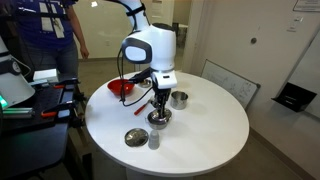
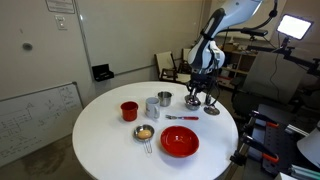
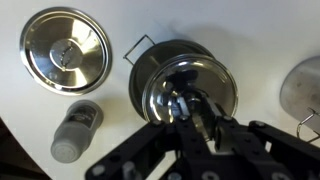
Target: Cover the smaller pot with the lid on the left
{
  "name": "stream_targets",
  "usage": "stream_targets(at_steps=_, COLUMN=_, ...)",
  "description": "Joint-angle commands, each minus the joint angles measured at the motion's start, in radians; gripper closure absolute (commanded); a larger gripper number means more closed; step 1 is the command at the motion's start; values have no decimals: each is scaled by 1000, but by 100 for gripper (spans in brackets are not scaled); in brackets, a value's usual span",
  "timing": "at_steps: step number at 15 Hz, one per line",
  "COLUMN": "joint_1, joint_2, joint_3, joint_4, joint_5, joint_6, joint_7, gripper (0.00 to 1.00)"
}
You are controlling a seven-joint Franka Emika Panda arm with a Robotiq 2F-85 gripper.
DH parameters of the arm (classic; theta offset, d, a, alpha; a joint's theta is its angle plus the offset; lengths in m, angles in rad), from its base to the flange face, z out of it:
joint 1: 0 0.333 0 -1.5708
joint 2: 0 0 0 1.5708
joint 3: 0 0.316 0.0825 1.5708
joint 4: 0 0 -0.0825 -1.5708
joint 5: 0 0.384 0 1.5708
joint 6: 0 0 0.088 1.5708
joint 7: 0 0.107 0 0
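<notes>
Next, my gripper releases the small lid on the smaller pot's rim [image 1: 158,116] [image 3: 182,80], between the larger lid and the taller pot.
In the wrist view the small round lid [image 3: 190,85] with a dark centre knob lies over the mouth of the smaller pot [image 3: 138,62], a steel pot with a wire handle whose rim shows round the lid. My gripper [image 3: 186,108] reaches down from above, its fingers closed on the knob. In an exterior view the gripper [image 1: 160,103] hangs just over that pot [image 1: 160,119] near the table's middle. It also shows in an exterior view [image 2: 194,94] at the table's far right. The pot's inside is hidden.
A larger flat silver lid [image 3: 65,50] [image 1: 136,137] and a small grey shaker [image 3: 77,130] lie beside the pot. A taller, narrower steel pot [image 1: 179,98] stands close by. A red bowl [image 2: 180,142], a red cup [image 2: 129,110] and a white mug [image 2: 152,107] stand on the round white table [image 1: 210,140].
</notes>
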Motion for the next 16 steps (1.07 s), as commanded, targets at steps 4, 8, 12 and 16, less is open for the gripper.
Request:
stream_targets(at_steps=4, joint_1=49, joint_2=7, joint_3=-44, joint_4=-3, joint_5=-4, joint_6=-35, joint_7=77, gripper=90)
stream_targets(at_steps=8, joint_1=59, joint_2=8, joint_3=-54, joint_4=-6, joint_5=-5, joint_6=-56, joint_7=97, gripper=90)
stream_targets(at_steps=12, joint_1=68, joint_2=13, joint_3=-62, joint_4=-2, joint_5=-6, joint_6=-73, joint_7=117, gripper=49)
stream_targets(at_steps=16, joint_1=78, joint_2=12, joint_3=-71, joint_4=-4, joint_5=-7, joint_6=-67, joint_7=128, gripper=22)
